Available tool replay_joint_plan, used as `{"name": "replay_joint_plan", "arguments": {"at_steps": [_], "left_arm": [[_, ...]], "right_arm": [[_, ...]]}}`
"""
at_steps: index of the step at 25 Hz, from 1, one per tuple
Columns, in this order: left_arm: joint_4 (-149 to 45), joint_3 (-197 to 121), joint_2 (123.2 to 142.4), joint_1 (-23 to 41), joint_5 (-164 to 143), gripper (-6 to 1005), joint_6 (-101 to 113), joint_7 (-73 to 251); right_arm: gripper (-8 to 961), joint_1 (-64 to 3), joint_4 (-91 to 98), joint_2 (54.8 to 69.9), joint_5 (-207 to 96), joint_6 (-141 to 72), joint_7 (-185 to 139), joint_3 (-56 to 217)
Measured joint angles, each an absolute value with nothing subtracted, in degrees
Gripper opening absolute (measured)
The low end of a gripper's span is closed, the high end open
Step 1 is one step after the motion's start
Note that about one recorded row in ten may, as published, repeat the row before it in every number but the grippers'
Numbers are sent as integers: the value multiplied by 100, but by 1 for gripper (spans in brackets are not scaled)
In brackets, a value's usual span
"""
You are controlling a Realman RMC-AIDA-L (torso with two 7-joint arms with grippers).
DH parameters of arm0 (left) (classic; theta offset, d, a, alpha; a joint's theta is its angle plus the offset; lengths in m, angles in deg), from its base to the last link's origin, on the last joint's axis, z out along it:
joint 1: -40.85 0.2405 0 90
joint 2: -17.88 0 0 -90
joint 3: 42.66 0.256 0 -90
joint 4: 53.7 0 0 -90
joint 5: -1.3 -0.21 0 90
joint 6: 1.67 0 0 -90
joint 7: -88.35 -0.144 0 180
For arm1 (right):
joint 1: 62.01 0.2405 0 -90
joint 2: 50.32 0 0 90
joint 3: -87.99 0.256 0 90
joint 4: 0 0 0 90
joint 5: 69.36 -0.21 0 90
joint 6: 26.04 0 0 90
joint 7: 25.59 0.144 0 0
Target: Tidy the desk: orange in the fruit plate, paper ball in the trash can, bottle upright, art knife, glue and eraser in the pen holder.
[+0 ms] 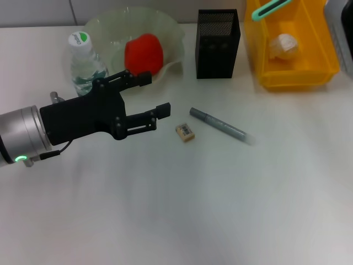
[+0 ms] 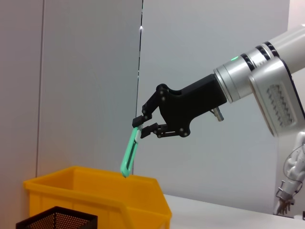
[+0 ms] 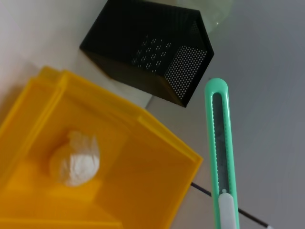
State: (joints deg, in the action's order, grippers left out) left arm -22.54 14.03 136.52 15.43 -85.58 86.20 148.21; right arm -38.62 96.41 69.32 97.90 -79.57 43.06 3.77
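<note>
The art knife will drop from my right gripper inside the black mesh pen holder (image 1: 205,23) (image 3: 194,55), toward its fruit plate side.
My right gripper (image 2: 141,128), seen from the left wrist view, is shut on the green art knife (image 2: 129,152), holding it tilted above the yellow trash can (image 2: 95,191). The knife (image 1: 270,8) shows at the head view's top edge, near the black mesh pen holder (image 1: 218,44). The paper ball (image 1: 284,47) lies in the trash can (image 1: 292,77). The reddish orange (image 1: 143,52) sits in the clear fruit plate (image 1: 105,25). The bottle (image 1: 83,61) stands upright. The eraser (image 1: 185,132) and the grey pen-shaped glue (image 1: 218,124) lie on the desk. My left gripper (image 1: 157,94) hovers open beside the eraser.
The right wrist view looks down on the knife (image 3: 221,148), the pen holder (image 3: 152,52) and the paper ball (image 3: 75,160) in the yellow bin (image 3: 143,162). The white desk (image 1: 193,210) stretches toward the front. A grey wall stands behind.
</note>
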Motion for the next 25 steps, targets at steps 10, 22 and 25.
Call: {"name": "replay_joint_plan", "arguments": {"at_steps": [10, 22, 25], "left_arm": [[-2493, 1403, 13652, 1560, -8473, 797, 8621, 14408], [-2646, 1403, 13659, 1564, -8430, 797, 8579, 14076], [-2758, 1403, 13661, 1556, -8429, 797, 8573, 13949]], "right_arm": [[199, -4180, 8318, 6923, 9784, -5038, 2578, -167], [207, -3808, 6721, 6914, 9780, -2954, 1813, -778], [209, -3631, 6343, 6905, 9780, -2590, 1731, -857]]}}
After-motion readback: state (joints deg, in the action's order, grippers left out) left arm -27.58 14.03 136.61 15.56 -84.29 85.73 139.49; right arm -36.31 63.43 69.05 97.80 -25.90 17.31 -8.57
